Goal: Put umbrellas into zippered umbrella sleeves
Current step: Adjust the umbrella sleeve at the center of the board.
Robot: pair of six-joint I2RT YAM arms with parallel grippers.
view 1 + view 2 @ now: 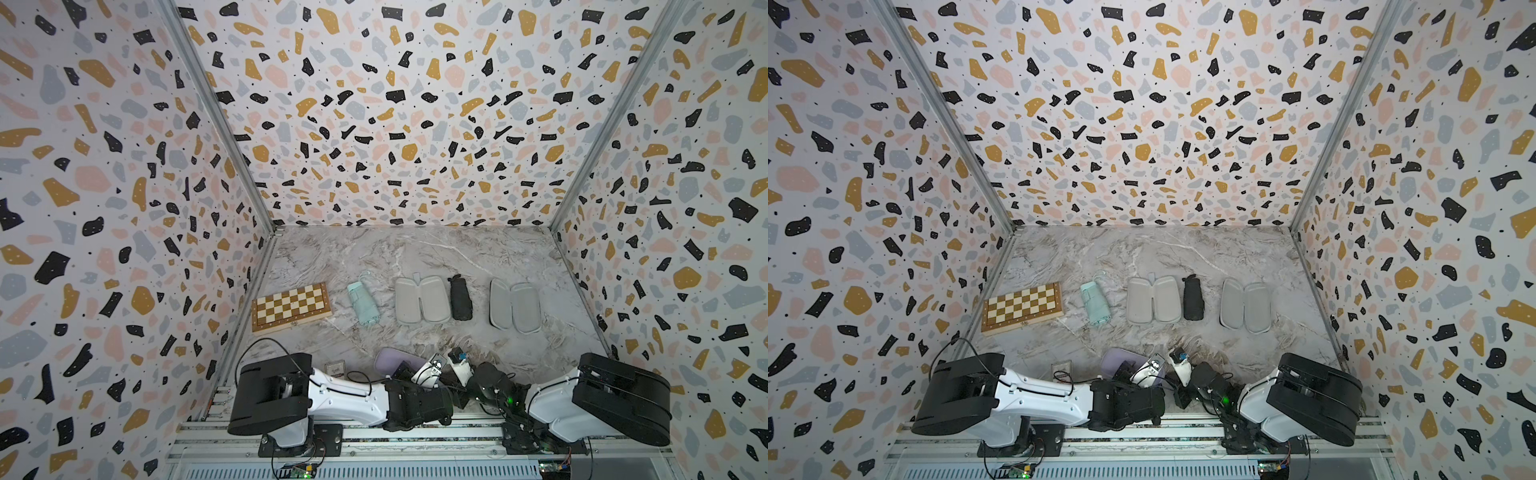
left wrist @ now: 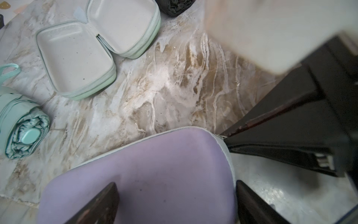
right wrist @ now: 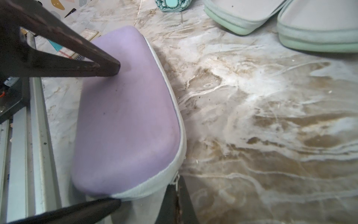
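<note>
The left gripper straddles the broad side of the lilac sleeve beside the zip pull, so it should pinch the sleeve's opposite end (image 1: 384, 359) before the robot draws the zip.
A shut lilac sleeve (image 1: 390, 358) (image 3: 126, 126) lies near the table's front edge. My left gripper (image 2: 175, 186) is open, its fingers wide apart, one over the sleeve's top and the other at its right end. My right gripper (image 3: 177, 181) is shut on the white zip pull at the sleeve's corner, and it also shows in the left wrist view (image 2: 226, 138). Farther back lie a mint green umbrella (image 1: 365, 301) (image 2: 21, 124), an open mint sleeve (image 1: 422, 300) (image 2: 77, 58) with its grey lining up, a black umbrella (image 1: 460, 298) and a second open sleeve (image 1: 515, 305).
A checkered wooden chessboard box (image 1: 291, 306) sits at the left by the wall. A small card (image 1: 334, 368) lies just left of the lilac sleeve. The aluminium rail (image 1: 374, 432) that carries both arm bases runs along the front edge. Patterned walls close in three sides.
</note>
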